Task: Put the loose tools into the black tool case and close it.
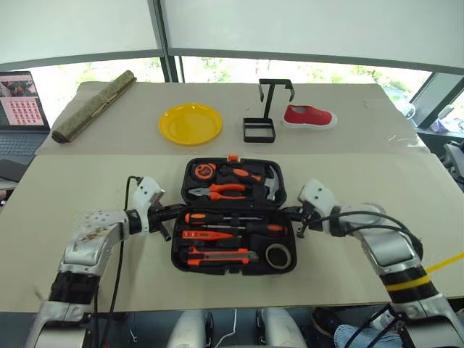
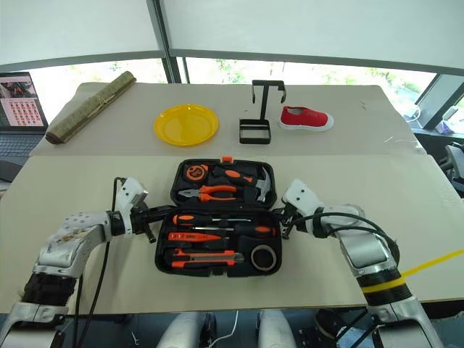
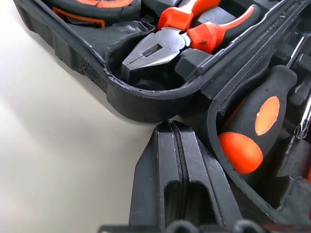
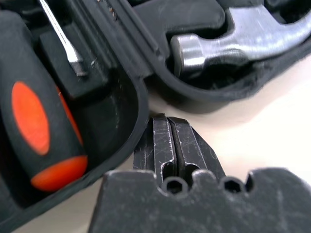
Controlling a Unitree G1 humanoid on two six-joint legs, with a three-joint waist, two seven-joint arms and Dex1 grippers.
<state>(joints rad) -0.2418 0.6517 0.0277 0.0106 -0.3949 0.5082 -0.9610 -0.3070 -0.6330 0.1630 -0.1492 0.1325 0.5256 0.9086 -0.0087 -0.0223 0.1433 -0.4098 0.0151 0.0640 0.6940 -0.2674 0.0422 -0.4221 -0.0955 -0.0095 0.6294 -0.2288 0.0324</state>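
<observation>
My left gripper and my right gripper need to open from where they are shut at the hinge notches, grip the lid half's side rims (image 1: 184,190) and swing it closed.
The black tool case (image 1: 176,257) lies open on the table, lid half away from me. In its near half sit two black-and-orange screwdrivers (image 1: 217,217) (image 1: 257,228), the slim orange tester screwdriver (image 1: 206,235), the utility knife (image 1: 221,256) and the grey tape roll (image 1: 278,255). Pliers (image 1: 221,191) and a hammer (image 1: 268,181) rest in the lid half. My left gripper (image 3: 170,127) is shut and empty, its tip at the hinge notch on the case's left side. My right gripper (image 4: 166,119) is shut and empty at the hinge notch on the right side.
Behind the case stand a yellow plate (image 1: 191,123), a black wire stand (image 1: 264,116) and a red shoe (image 1: 309,116). A rolled mat (image 1: 94,106) lies at the back left, with a laptop (image 1: 22,101) beyond the table's left edge.
</observation>
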